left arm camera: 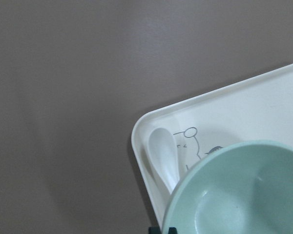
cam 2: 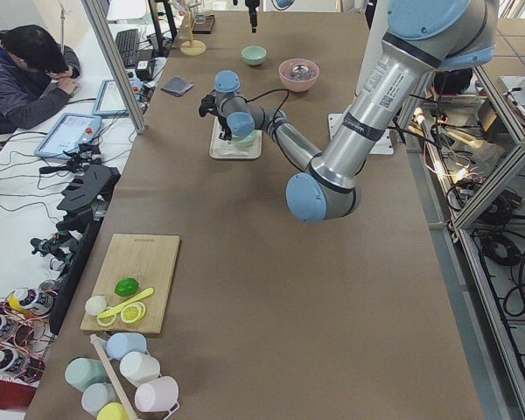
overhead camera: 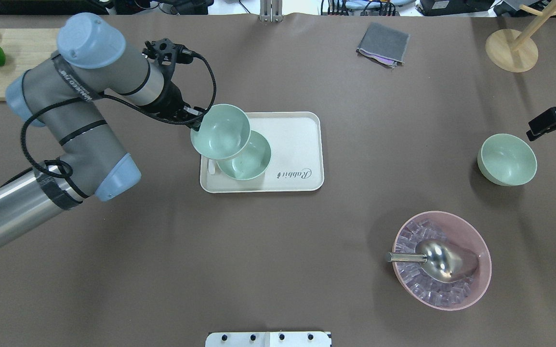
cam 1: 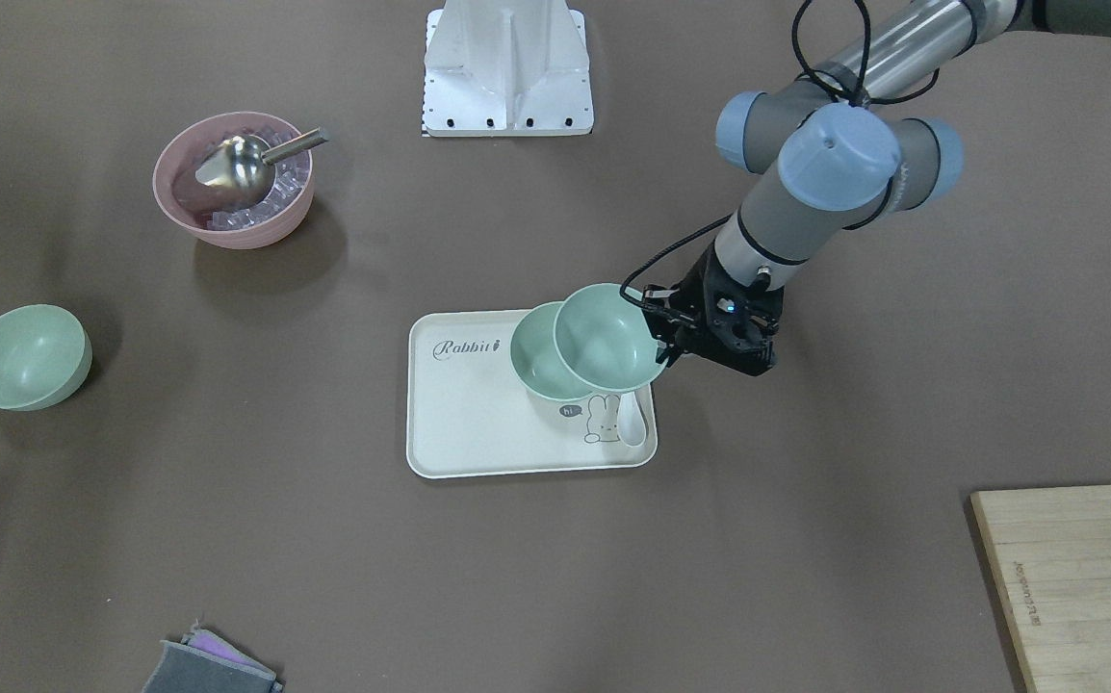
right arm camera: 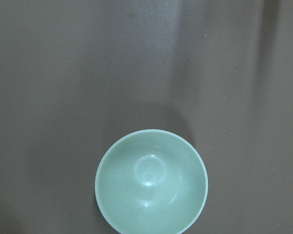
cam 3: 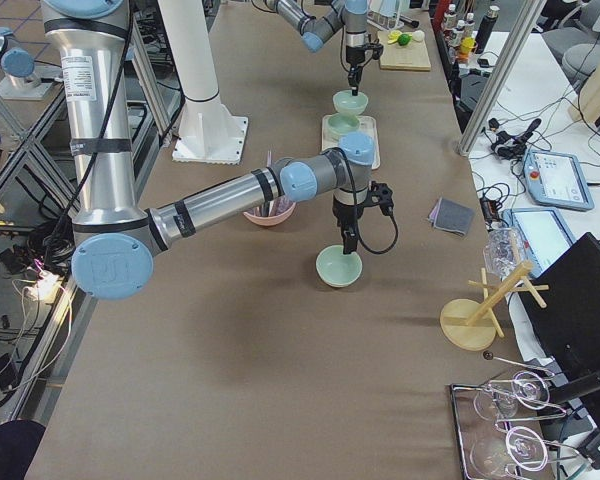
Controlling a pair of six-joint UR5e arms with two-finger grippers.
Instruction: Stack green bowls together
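Observation:
My left gripper needs to release its green bowl, tilted just above the tray's bowl now, inside the other green bowl on the white tray (cam 1: 559, 342).
My left gripper (cam 1: 661, 332) is shut on the rim of a green bowl (cam 1: 608, 337) and holds it tilted just above a second green bowl (cam 1: 536, 361), which sits on the white tray (cam 1: 478, 423). The held bowl overlaps the tray bowl in the overhead view (overhead camera: 220, 131). It fills the lower right of the left wrist view (left arm camera: 239, 195). A third green bowl (overhead camera: 507, 159) stands alone on the table at the robot's right and shows in the right wrist view (right arm camera: 151, 180). My right gripper (overhead camera: 552, 123) hangs over it, apart; its fingers are not visible.
A white spoon (cam 1: 633, 419) lies on the tray's corner under the held bowl. A pink bowl (overhead camera: 442, 260) with ice and a metal scoop stands near the robot's right. A cutting board (overhead camera: 13, 72), a grey cloth (overhead camera: 383, 43) and a wooden stand (overhead camera: 511, 48) lie at the far edge.

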